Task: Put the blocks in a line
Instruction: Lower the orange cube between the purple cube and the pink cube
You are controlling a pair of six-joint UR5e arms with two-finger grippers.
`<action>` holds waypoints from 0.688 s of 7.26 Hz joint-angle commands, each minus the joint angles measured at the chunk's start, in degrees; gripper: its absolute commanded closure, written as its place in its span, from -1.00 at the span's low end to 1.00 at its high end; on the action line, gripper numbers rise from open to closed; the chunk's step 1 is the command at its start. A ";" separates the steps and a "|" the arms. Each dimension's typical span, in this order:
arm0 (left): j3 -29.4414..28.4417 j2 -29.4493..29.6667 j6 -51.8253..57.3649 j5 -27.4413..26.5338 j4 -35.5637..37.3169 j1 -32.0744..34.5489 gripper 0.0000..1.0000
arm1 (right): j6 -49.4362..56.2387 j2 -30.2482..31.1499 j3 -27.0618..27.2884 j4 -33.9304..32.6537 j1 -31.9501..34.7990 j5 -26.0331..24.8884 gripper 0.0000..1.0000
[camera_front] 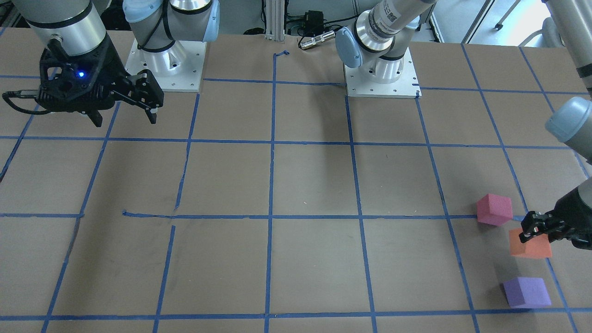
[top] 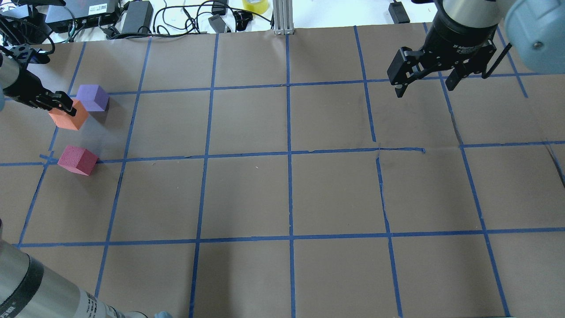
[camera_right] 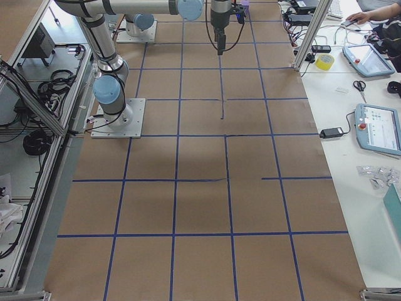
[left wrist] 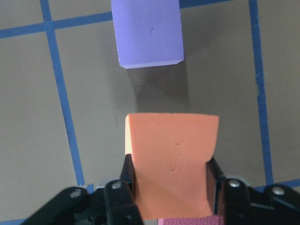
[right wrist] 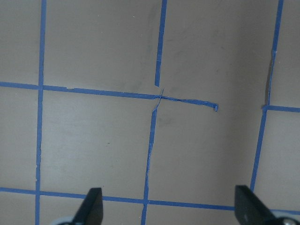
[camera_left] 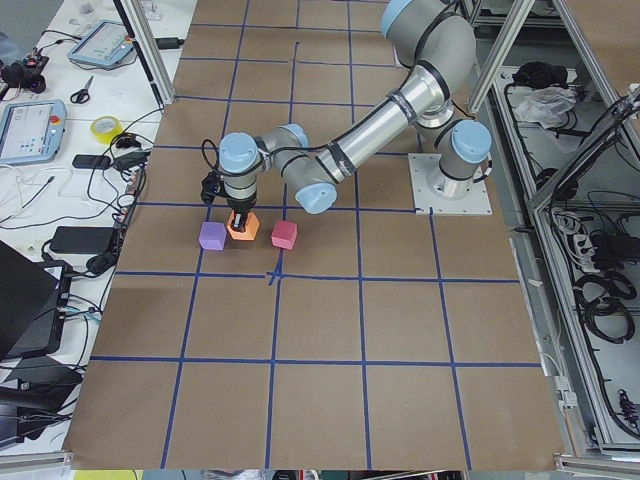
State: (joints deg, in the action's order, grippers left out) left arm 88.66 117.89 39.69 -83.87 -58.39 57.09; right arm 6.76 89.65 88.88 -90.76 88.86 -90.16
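Note:
The robot's left gripper will release the orange block on the table (camera_front: 514, 253) (left wrist: 161, 133) between the purple block and the pinkish-red block.
My left gripper (top: 62, 104) is shut on the orange block (top: 70, 118) at the table's far left. The left wrist view shows its fingers (left wrist: 129, 178) squeezing the orange block (left wrist: 171, 154) from both sides. The purple block (top: 92, 97) sits just beyond it, a small gap away (left wrist: 147, 33). The pinkish-red block (top: 78, 160) lies on the near side, on a blue tape line. In the front-facing view pinkish-red (camera_front: 495, 209), orange (camera_front: 532, 247) and purple (camera_front: 527, 292) run in a rough row. My right gripper (top: 424, 87) is open and empty above the far right of the table.
Blue tape lines (top: 289, 152) divide the brown table into large squares. Cables, power bricks and a yellow tape roll (top: 256, 5) lie beyond the far edge, with an aluminium post (top: 282, 17) at its middle. The arm bases (camera_front: 166, 64) (camera_front: 381, 78) stand at the robot's edge.

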 commanded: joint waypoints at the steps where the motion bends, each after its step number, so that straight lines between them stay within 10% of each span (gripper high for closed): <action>1: 1.08 1.54 -0.41 1.42 1.96 -0.14 1.00 | 0.01 0.08 0.41 -0.12 0.00 -0.10 -1.00; 5: 1.60 3.92 -3.64 3.88 6.25 -1.10 1.00 | 0.10 -0.09 0.59 -0.12 0.00 -0.10 -1.00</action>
State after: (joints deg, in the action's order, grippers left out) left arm 89.98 121.30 37.88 -80.60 -53.55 56.42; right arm 6.85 89.62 89.40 -90.88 88.86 -90.26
